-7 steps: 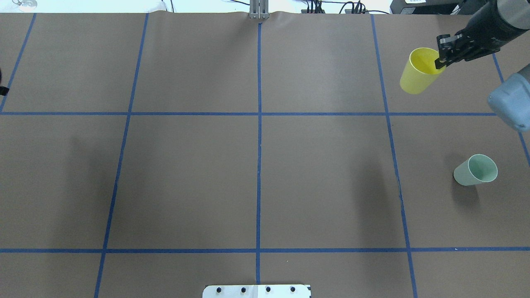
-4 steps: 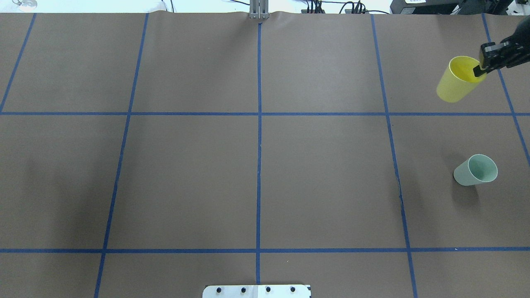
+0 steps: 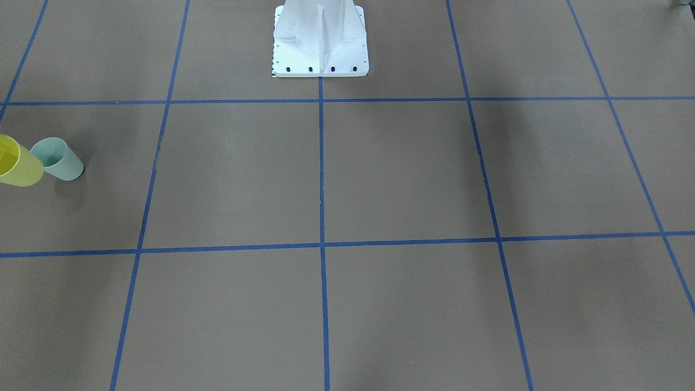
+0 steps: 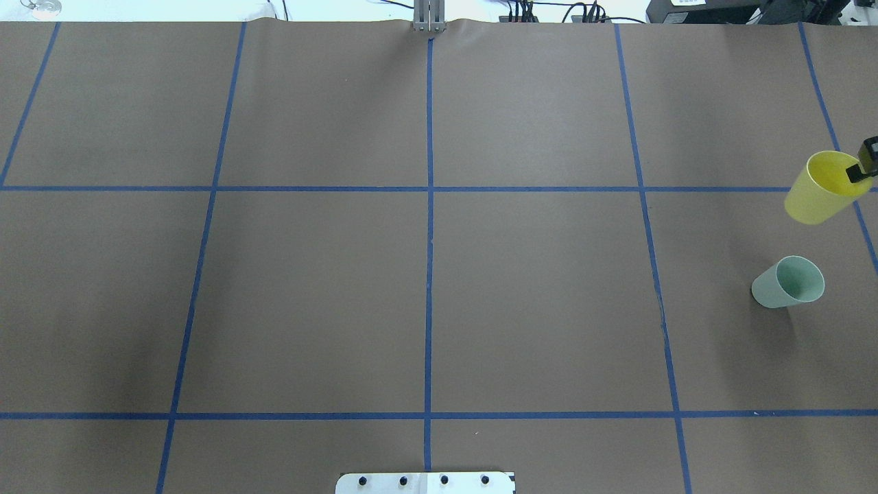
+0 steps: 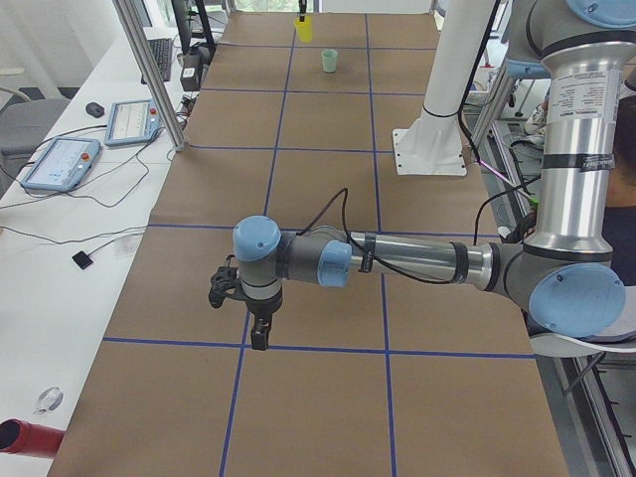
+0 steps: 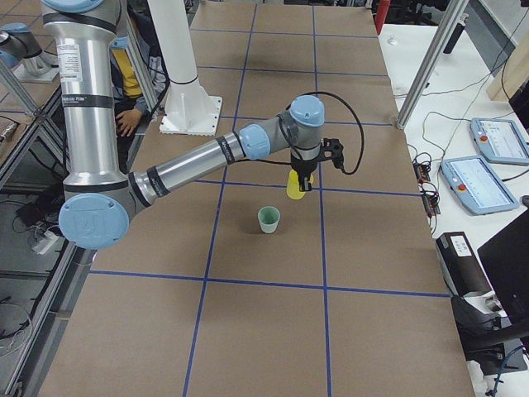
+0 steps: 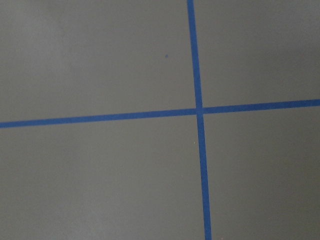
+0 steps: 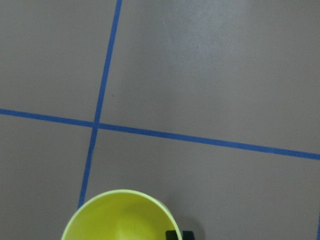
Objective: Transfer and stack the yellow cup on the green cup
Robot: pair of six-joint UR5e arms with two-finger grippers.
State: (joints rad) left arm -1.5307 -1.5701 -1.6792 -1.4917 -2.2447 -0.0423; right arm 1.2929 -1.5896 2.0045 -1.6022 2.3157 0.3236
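Note:
The robot's right gripper should release the yellow cup inside the opening of the green cup (image 3: 43, 149). The yellow cup still hangs upright above the table.
The yellow cup (image 4: 816, 192) hangs upright above the table at the right, held by its rim. My right gripper (image 4: 861, 169) is shut on that rim, one finger inside the cup; only its tip shows at the overhead view's edge. The cup also shows in the right wrist view (image 8: 120, 217), the front view (image 3: 16, 163) and the right side view (image 6: 295, 187). The green cup (image 4: 789, 281) stands upright on the table, nearer the robot than the yellow cup and apart from it (image 3: 57, 158) (image 6: 269, 219). My left gripper (image 5: 257, 333) shows only in the left side view, low over the table; I cannot tell its state.
Blue tape lines (image 4: 429, 206) divide the brown table into squares. The white robot base (image 3: 320, 43) stands at mid-table on the robot's side. The cups are about midway between the table's middle and its right end. A side bench with tablets (image 6: 494, 136) lies beyond the far edge.
My right gripper has carried the yellow cup to the right and nearer the robot, closer to the green cup. The green cup has not moved.

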